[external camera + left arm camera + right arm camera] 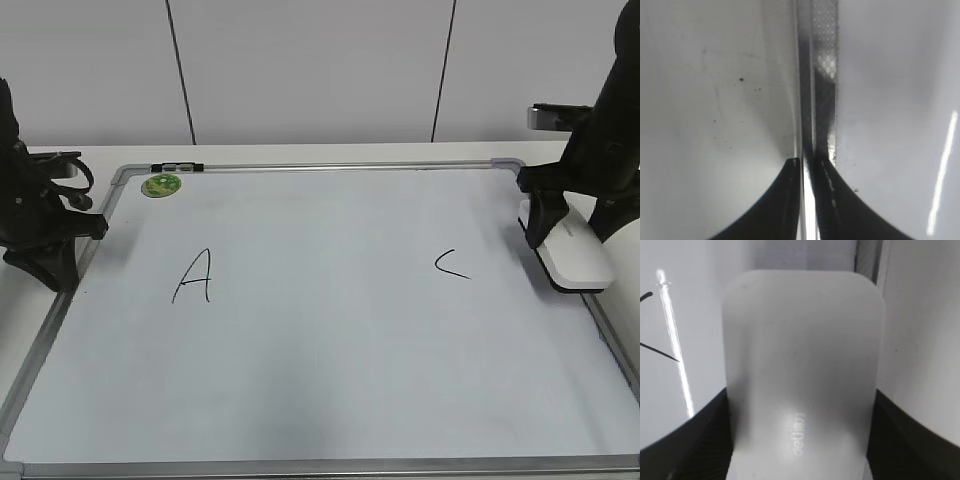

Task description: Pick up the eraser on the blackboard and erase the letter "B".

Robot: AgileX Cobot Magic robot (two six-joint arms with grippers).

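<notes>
Next, my right gripper lets go of the white eraser on the blackboard [554, 266] [809, 352] between the "C" and the blackboard's silver edge.
The blackboard [320, 350] is a white board with a silver frame and lies flat on the table. It bears a black "A" [193, 276] and a black "C" [452, 265]. No letter "B" shows anywhere between them. The white eraser [575, 255] is held above the board's right edge. My right gripper [568, 228] is closed on its far end. In the right wrist view the eraser [800, 355] fills the middle, with my right gripper [800, 405] pressing both its long sides. My left gripper [48, 262] is closed on the board's left frame [822, 75]; its fingertips [807, 162] show in the left wrist view.
A round green magnet [160, 184] and a marker [175, 166] sit at the board's far left corner. Strokes of the "C" [655, 352] show at the left of the right wrist view. A white wall stands behind the table.
</notes>
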